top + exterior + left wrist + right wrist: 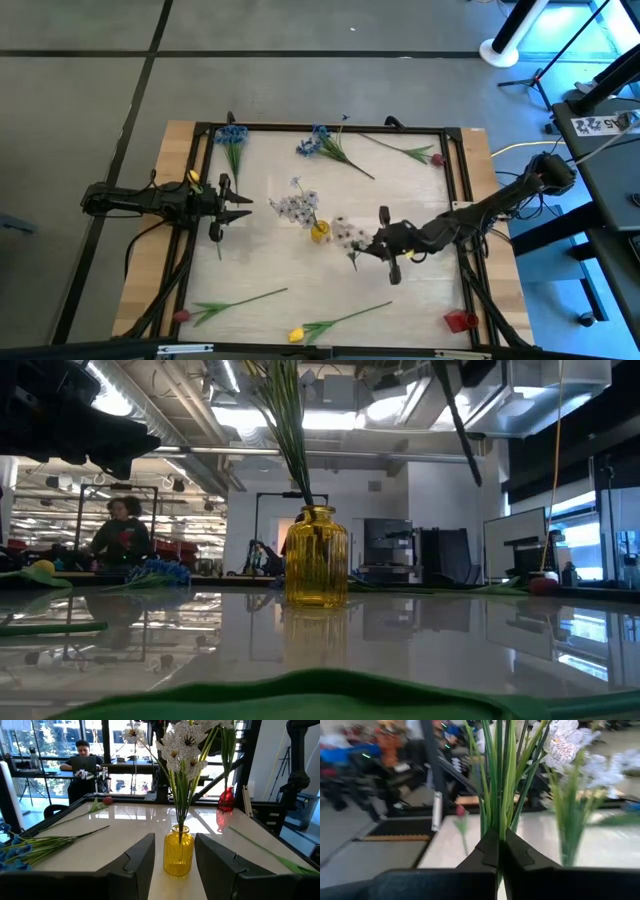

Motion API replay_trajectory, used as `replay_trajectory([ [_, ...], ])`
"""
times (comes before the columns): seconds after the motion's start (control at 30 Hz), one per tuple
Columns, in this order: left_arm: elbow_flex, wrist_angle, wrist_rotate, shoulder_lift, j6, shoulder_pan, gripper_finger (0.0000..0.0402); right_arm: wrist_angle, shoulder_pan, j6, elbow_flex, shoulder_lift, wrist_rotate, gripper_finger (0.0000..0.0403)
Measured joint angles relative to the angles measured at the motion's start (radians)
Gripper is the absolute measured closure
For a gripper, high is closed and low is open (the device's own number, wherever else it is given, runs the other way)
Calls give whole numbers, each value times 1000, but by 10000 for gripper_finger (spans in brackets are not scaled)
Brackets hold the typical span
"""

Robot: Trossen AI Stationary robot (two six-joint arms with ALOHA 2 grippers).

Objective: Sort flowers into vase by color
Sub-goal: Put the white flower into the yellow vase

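The robot's right gripper will release its white-lavender flower bunch in the yellow glass vase [321,232], next to the white-lavender flowers standing there.
A yellow glass vase [319,233] stands mid-table with white-lavender flowers [296,207] in it; it also shows in the low view [317,557] and the left wrist view [178,854]. My right gripper [360,243] is just right of the vase, shut on another white-lavender flower bunch [346,234]. My left gripper [238,206] is open and empty left of the vase, its fingers [140,862] pointing at it. Blue flowers [232,135] [312,144], two red flowers and two yellow ones lie flat on the table. My right gripper pinches the bunch's green stems [499,822] between its two shut fingers, coming from the table's right side. The stems run on past the fingertips, and the white heads [565,745] stand beyond them toward the vase. The low view shows none of the bunch on the table.
A red vase [460,321] stands at the near right corner. A black frame [340,129] runs around the tabletop. A green leaf or stem [320,695] lies close before the low camera. A person [120,530] sits in the room behind.
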Motion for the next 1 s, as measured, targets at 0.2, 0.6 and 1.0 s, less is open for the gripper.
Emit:
replay_trajectory([
  [0.2, 0, 0, 0, 0, 0, 0, 266, 171, 1, -86, -47, 0, -96, 402],
  [0.6, 0, 0, 0, 0, 0, 0, 266, 343, -1, -287, -47, -2, -133, 402],
  [1.0, 0, 0, 0, 0, 0, 0, 266, 738, -180, -322, -35, 295, -73, 402],
])
